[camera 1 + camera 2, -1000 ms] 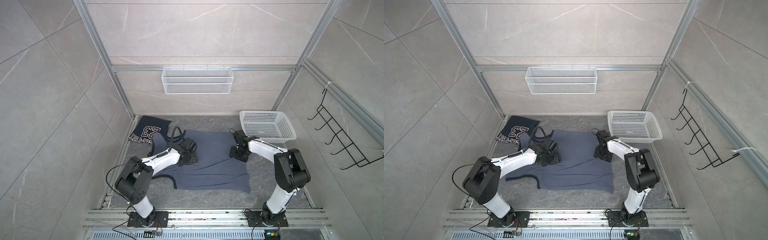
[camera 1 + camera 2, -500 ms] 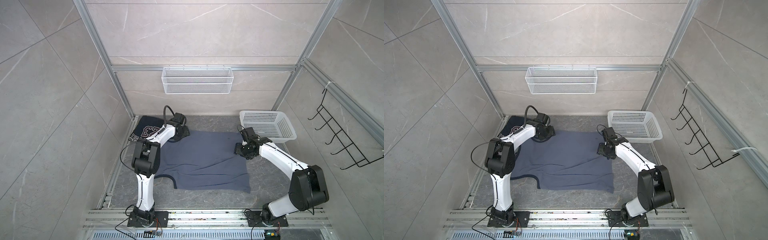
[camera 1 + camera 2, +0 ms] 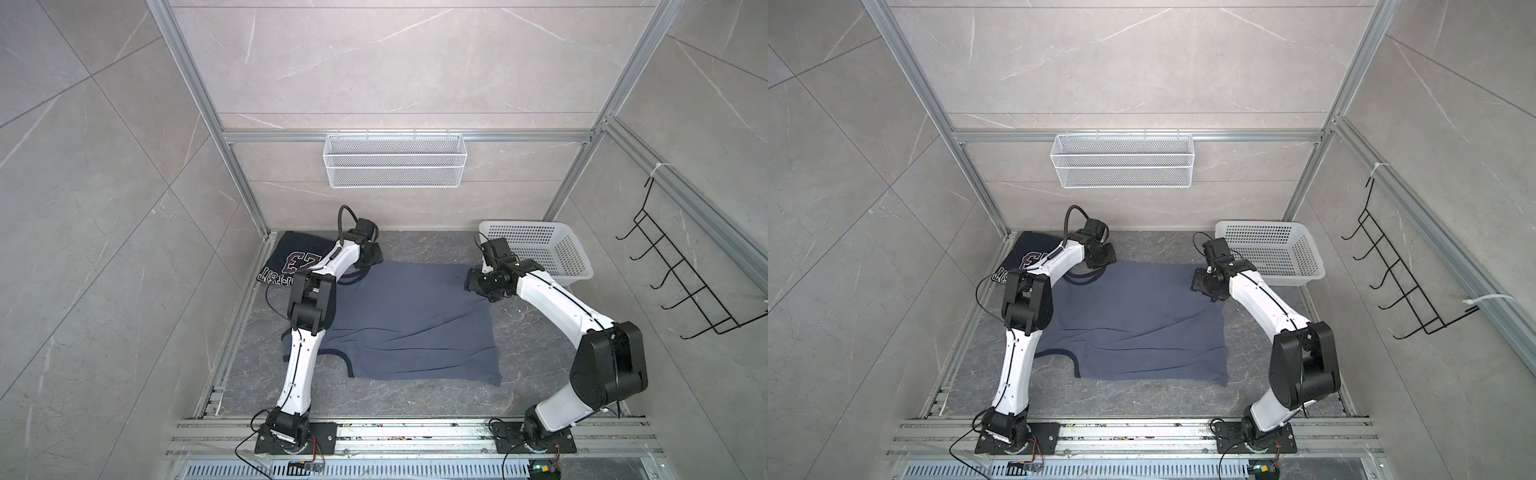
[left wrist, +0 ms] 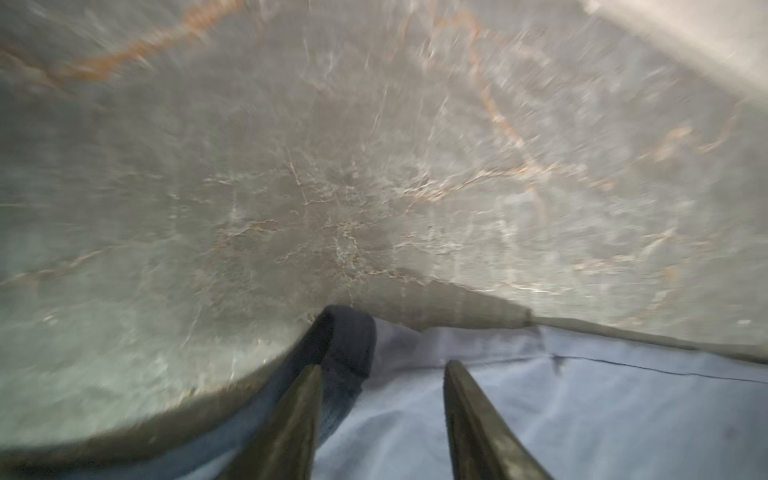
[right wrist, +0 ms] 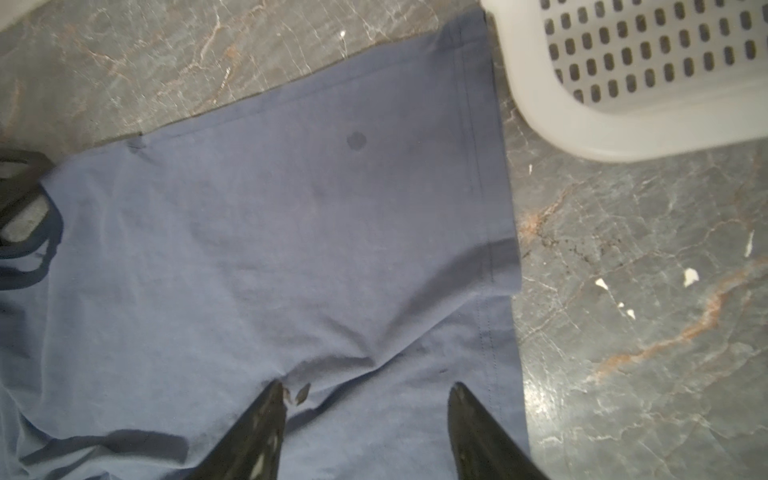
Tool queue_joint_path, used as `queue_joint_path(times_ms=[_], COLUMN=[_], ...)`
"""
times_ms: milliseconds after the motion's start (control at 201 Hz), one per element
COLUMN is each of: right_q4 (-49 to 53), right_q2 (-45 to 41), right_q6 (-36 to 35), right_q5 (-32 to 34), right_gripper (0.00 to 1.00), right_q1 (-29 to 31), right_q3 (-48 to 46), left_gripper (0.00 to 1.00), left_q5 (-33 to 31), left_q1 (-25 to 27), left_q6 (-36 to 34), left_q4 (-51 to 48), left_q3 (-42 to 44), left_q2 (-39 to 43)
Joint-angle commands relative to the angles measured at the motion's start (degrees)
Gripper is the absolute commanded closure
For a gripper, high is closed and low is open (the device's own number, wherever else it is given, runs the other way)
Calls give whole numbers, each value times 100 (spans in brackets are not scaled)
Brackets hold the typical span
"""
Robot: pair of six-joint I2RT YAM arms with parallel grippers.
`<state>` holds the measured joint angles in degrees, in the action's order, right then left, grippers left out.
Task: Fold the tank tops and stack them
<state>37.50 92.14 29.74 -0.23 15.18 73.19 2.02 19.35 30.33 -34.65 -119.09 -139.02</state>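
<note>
The robot's right gripper will next move to the slate-blue tank top's back hem corner (image 3: pixel 476 266) (image 5: pixel 475 22), beside the white basket, and close there.
The slate-blue tank top (image 3: pixel 411 324) (image 3: pixel 1133 320) lies spread flat on the floor in both top views. The navy tank top (image 3: pixel 291 259) (image 3: pixel 1023 259) with the "23" print lies folded in the back left corner. My left gripper (image 3: pixel 372 253) (image 4: pixel 382 370) hovers low at the slate-blue top's back left corner. Its jaws stand apart over the cloth, beside a dark-trimmed strap (image 4: pixel 345 349). My right gripper (image 3: pixel 471 284) (image 5: pixel 368 388) is open over the top's back right part near the hem, with nothing between the fingertips (image 5: pixel 276 390).
A white perforated basket (image 3: pixel 552 266) (image 5: pixel 623 137) stands on the floor at the back right, close to the right arm. A wire basket (image 3: pixel 395 160) hangs on the back wall. A black hook rack (image 3: pixel 681 286) is on the right wall.
The left arm has swung from the middle of the slate-blue top out to its back left corner, and its jaws have narrowed. The right gripper has mainly risen, with only a little sideways travel.
</note>
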Motion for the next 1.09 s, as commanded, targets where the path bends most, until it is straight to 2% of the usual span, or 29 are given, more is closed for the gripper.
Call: queue_joint_path(times_ms=[0, 294, 523, 642, 791, 956, 1090], right_q4=[113, 58, 25, 60, 126, 303, 403], right_q2=[167, 685, 1191, 1367, 1695, 2342, 2906], right_q6=[-100, -161, -131, -127, -182, -334, -410], right_q5=[-14, 9, 46, 130, 223, 247, 330], right_gripper=[36, 37, 37, 37, 37, 37, 37], right_q1=[4, 9, 7, 1, 7, 8, 7], right_q3=[211, 559, 946, 1140, 1531, 2241, 2896], left_gripper=[54, 72, 77, 88, 100, 100, 100], left_q5=[-64, -348, -216, -275, -685, -1216, -1275], left_q1=[-2, -45, -122, -150, -193, -351, -423], left_q6=[-158, -175, -227, -225, -119, 109, -6], left_q4=[-239, -5, 91, 180, 572, 1119, 1128], left_q3=[-337, -343, -532, -470, 138, 1280, 1550], left_q2=[-123, -193, -403, -354, 123, 1100, 1323])
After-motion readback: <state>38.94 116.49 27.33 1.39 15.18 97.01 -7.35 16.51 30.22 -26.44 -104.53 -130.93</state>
